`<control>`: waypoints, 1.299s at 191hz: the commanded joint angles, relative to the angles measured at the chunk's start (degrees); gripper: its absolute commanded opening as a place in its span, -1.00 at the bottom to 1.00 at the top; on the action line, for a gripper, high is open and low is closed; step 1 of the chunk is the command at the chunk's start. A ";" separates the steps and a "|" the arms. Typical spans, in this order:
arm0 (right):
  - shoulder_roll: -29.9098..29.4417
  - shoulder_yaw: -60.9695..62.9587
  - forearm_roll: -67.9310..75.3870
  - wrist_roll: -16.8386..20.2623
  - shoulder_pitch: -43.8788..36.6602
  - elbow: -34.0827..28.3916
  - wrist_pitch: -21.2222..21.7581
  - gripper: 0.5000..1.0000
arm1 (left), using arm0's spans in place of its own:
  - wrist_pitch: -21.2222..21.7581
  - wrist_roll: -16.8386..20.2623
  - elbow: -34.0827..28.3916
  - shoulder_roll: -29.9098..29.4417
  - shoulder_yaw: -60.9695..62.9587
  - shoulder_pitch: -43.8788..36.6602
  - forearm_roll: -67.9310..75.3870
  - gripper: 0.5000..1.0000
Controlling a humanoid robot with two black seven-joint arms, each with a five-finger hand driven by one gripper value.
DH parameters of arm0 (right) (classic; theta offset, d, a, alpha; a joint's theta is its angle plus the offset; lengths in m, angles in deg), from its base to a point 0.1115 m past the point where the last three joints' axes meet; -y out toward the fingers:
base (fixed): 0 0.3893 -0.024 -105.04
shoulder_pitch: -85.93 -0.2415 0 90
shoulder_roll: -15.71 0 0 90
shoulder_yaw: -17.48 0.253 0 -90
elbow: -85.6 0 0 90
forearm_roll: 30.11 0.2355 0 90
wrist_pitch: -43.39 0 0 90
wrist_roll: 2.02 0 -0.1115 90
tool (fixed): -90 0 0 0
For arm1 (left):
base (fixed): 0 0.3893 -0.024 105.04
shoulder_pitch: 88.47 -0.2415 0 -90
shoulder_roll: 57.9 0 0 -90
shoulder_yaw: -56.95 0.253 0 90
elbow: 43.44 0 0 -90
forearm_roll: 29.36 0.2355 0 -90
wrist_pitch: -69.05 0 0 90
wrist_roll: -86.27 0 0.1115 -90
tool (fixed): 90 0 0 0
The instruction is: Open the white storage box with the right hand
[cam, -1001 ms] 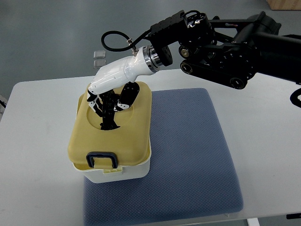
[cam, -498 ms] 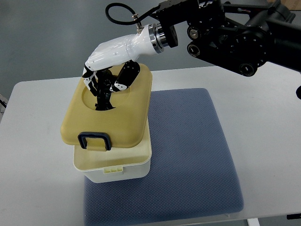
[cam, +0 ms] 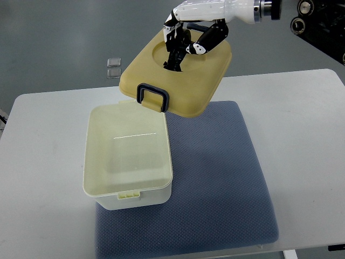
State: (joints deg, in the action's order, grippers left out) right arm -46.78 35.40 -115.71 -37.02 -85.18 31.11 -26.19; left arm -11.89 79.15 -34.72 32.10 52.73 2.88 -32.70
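Observation:
I need to use my right gripper to set the yellow lid down on the far half of the blue-grey mat (cam: pixel 212 132) beside the box.
The white storage box (cam: pixel 91 162) stands open on the left part of the blue-grey mat, its inside empty. Its yellow lid (cam: pixel 186 81) with a dark blue handle (cam: pixel 153 96) hangs in the air above and behind the box's far right corner, tilted. My right hand (cam: pixel 190 33), white with black fingers, is shut on the lid, with fingers in the round recess on its top. The right arm comes in from the upper right. The left arm is out of view.
A blue-grey mat (cam: pixel 215 178) covers the middle of the white table (cam: pixel 302 140). Two small clear squares (cam: pixel 114 67) lie on the grey floor beyond the table's far edge. The table's far edge is close to the box.
My right hand has lifted the lid off the box and carried it up and to the right. The box now stands open and has not moved.

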 commanded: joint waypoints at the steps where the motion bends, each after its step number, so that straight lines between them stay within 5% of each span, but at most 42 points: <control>1: 2.90 0.53 -0.01 0.00 2.44 0.08 -1.61 -1.00 | 0.00 0.00 -0.02 0.00 0.00 -0.04 0.00 1.00; 125: 3.95 0.36 -0.01 0.00 22.30 1.49 -14.88 -1.00 | 0.00 0.00 -0.02 0.00 0.00 0.05 0.00 1.00; 248: 0.26 -0.52 -0.18 0.00 28.19 2.46 -15.93 -0.92 | 0.00 0.00 -0.02 0.00 0.00 0.05 0.00 1.00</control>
State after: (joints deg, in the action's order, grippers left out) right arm -46.10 34.93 -115.88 -37.02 -57.50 33.56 -42.13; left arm -11.92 79.15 -34.71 32.10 52.73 2.90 -32.70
